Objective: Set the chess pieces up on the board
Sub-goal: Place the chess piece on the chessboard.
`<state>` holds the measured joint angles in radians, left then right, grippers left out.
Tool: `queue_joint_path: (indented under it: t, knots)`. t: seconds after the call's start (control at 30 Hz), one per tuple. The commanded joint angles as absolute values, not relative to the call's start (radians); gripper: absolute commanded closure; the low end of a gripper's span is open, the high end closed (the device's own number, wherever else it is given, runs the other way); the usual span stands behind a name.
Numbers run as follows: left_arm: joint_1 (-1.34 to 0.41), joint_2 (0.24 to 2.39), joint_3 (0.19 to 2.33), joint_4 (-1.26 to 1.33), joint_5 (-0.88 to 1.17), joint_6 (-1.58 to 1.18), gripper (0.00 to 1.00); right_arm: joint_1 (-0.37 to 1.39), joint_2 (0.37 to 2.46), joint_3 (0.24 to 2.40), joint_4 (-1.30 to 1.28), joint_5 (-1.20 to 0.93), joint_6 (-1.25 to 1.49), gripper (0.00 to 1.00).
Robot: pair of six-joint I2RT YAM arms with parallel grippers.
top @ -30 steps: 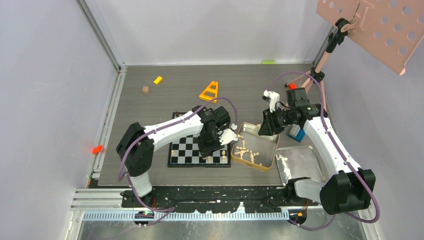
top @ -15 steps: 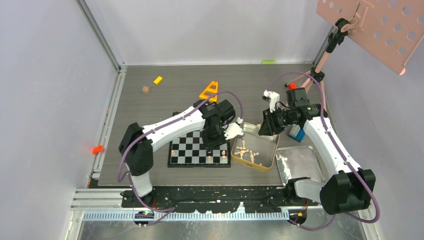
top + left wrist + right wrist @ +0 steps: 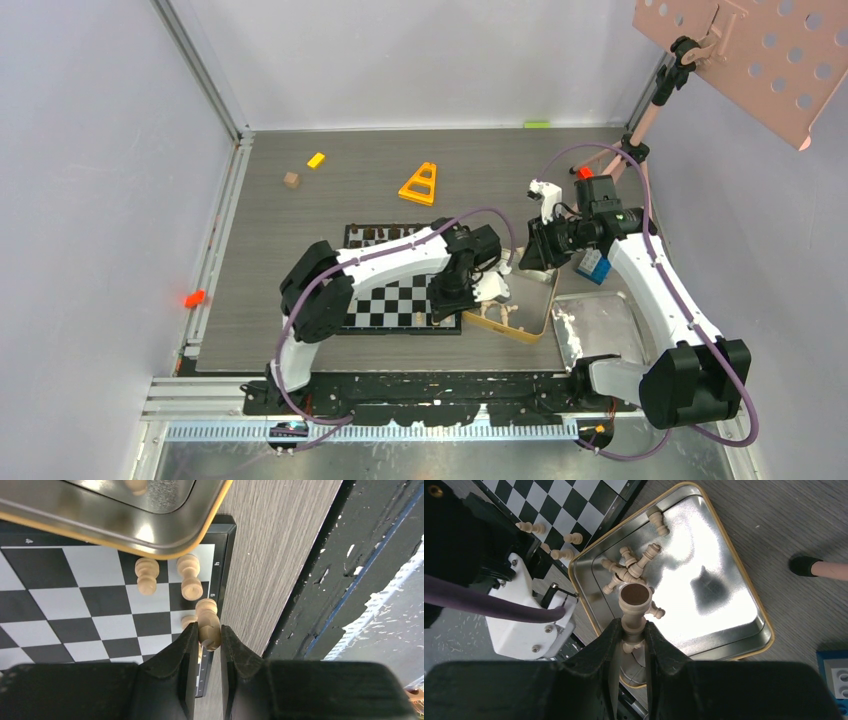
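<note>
Next, I set the pale chess piece on the near-edge dark square (image 3: 434, 318) (image 3: 189, 596) between two pale pieces, using my left gripper.
The board (image 3: 390, 300) lies at mid-table, with dark chess pieces (image 3: 385, 233) along its far edge. My left gripper (image 3: 207, 636) is shut on a pale chess piece (image 3: 208, 622) and hangs above the board's near border, close to the right corner (image 3: 224, 570). Two pale pieces (image 3: 147, 575) stand on squares just ahead of it, by the gold tin's rim (image 3: 150, 552). In the top view this gripper (image 3: 472, 292) sits between board and tin (image 3: 535, 312). My right gripper (image 3: 631, 632) is shut on a larger pale piece (image 3: 634, 600), base toward the camera, above several pale pieces (image 3: 629, 567) in the tin (image 3: 704, 590).
A shiny silver tray (image 3: 600, 330) lies right of the tin. A blue block (image 3: 594, 265) sits by the right arm. Farther back are an orange triangle (image 3: 420, 183), a brown cube (image 3: 291, 180) and a yellow block (image 3: 316, 160). A pink stand (image 3: 650, 110) rises at the back right.
My left arm has swung right from over the middle of the board to its right edge beside the tin, still holding its piece. The right arm has not moved.
</note>
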<state>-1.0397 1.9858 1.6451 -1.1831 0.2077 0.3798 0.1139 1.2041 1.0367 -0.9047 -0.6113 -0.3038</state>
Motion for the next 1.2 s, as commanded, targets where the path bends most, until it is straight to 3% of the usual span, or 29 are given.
queue_joint_path:
  t: [0.0, 0.77, 1.0, 1.17]
  knots:
    - [-1.043, 2.004, 1.659, -1.164, 0.217, 0.396, 1.0, 0.106, 1.174, 1.035, -0.88, -0.61, -0.308, 0.99]
    - [-1.043, 2.009, 1.604, -1.123, 0.155, 0.409, 0.98, 0.095, 1.179, 1.034, -0.884, -0.619, -0.314, 0.99]
    - [-1.043, 1.99, 1.6, -1.108, 0.145, 0.404, 0.86, 0.095, 1.175, 1.032, -0.887, -0.619, -0.314, 0.99]
    - [-1.042, 1.936, 1.598, -1.092, 0.122, 0.402, 0.71, 0.095, 1.178, 1.032, -0.892, -0.619, -0.318, 0.99]
